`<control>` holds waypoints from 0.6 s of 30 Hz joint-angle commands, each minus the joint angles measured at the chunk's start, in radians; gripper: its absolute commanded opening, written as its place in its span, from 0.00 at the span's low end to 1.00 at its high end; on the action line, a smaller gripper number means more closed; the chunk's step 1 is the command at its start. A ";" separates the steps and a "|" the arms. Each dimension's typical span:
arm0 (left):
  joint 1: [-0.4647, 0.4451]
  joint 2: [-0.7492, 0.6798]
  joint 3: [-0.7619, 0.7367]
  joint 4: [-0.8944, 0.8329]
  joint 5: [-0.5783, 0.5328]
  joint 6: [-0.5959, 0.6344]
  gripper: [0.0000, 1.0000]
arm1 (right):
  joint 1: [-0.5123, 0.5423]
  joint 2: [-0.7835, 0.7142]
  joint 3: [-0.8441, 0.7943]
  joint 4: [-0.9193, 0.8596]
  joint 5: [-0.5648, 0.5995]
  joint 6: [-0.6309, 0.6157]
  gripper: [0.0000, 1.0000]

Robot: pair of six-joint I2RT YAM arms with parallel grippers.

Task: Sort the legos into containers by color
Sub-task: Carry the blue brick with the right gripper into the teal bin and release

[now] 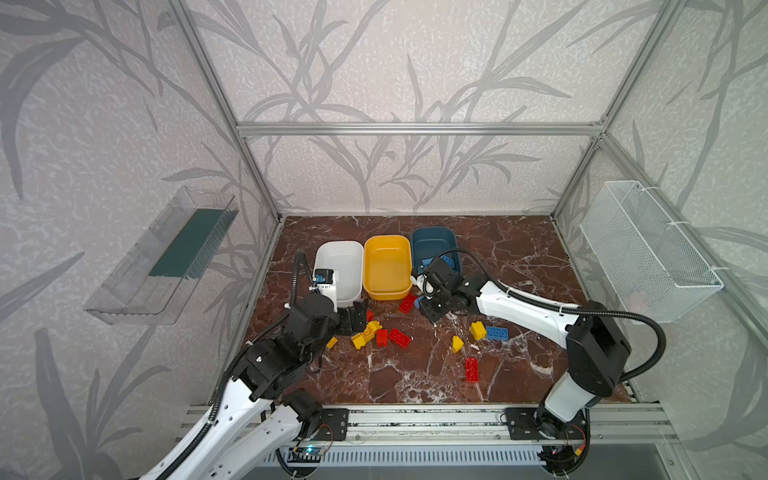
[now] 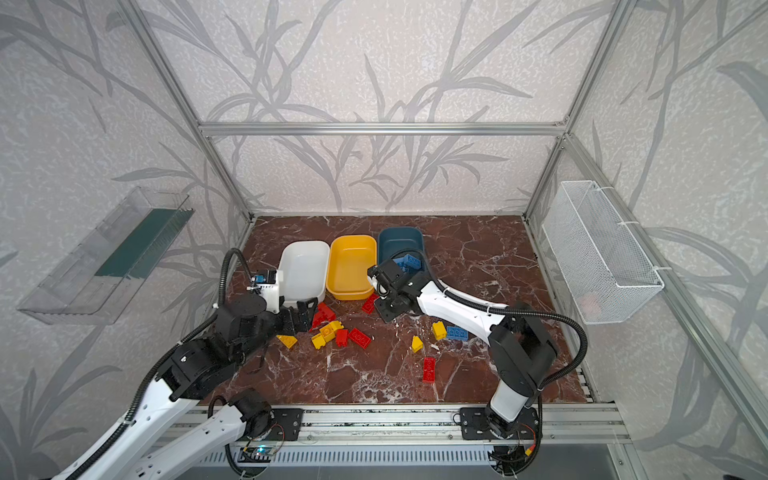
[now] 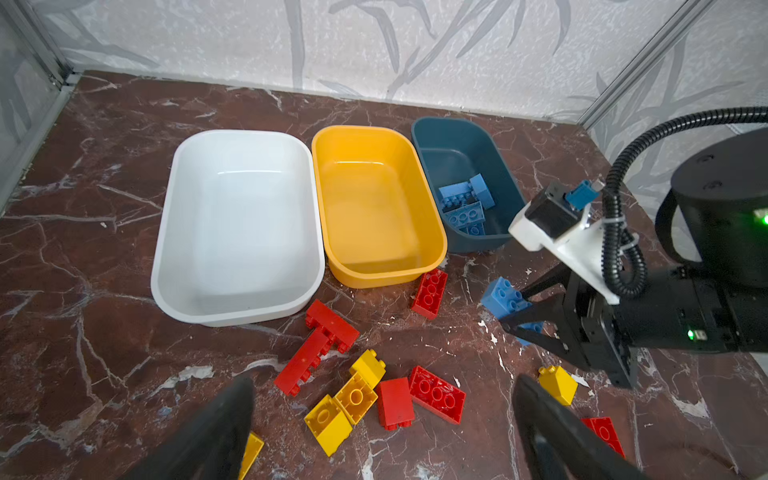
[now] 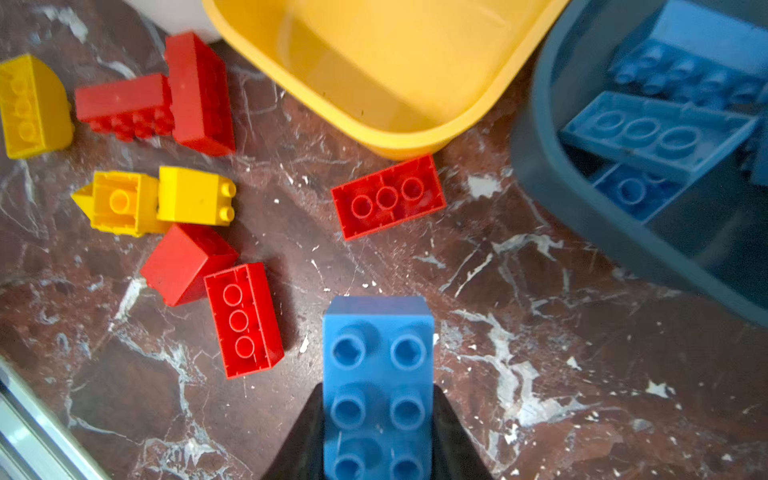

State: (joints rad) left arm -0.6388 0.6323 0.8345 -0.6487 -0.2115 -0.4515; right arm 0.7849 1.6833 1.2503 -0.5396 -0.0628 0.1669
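Observation:
The robot's right gripper needs to release the blue lego inside the teal tub (image 1: 421,269) (image 4: 590,78), along the side of it that is closest to the yellow tub. The blue lego is still high above the table, outside the teal tub.
Three containers stand in a row at the back: a white tub (image 1: 345,266), a yellow tub (image 1: 386,266) and a dark teal tub (image 1: 432,241) with several blue legos (image 3: 465,203) in it. My right gripper (image 4: 378,415) is shut on a blue lego (image 4: 378,365), high above the floor in front of the yellow and teal tubs. My left gripper (image 3: 380,399) hangs open over a cluster of red and yellow legos (image 1: 376,334), holding nothing. More legos lie loose: red (image 1: 408,302), red (image 1: 471,368), blue (image 1: 496,333), yellow (image 1: 478,330).
A clear plastic tray (image 1: 166,257) hangs on the left wall and a white wire basket (image 1: 648,249) on the right wall. An aluminium rail (image 1: 415,419) runs along the front edge. Frame posts stand at the back corners.

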 commanded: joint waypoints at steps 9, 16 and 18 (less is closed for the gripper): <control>0.009 0.026 0.021 -0.032 -0.010 0.033 0.96 | -0.132 0.134 0.259 -0.065 -0.026 0.033 0.20; 0.019 0.133 0.051 -0.081 0.031 0.035 0.96 | -0.227 0.319 0.458 -0.089 -0.045 0.032 0.20; 0.026 0.155 0.054 -0.086 0.054 0.034 0.96 | -0.241 0.353 0.487 -0.077 -0.053 0.040 0.20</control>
State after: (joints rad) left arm -0.6235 0.7753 0.8536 -0.6956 -0.1928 -0.4274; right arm 0.5625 2.0125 1.6836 -0.5861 -0.0963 0.1940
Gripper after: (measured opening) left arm 0.964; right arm 0.335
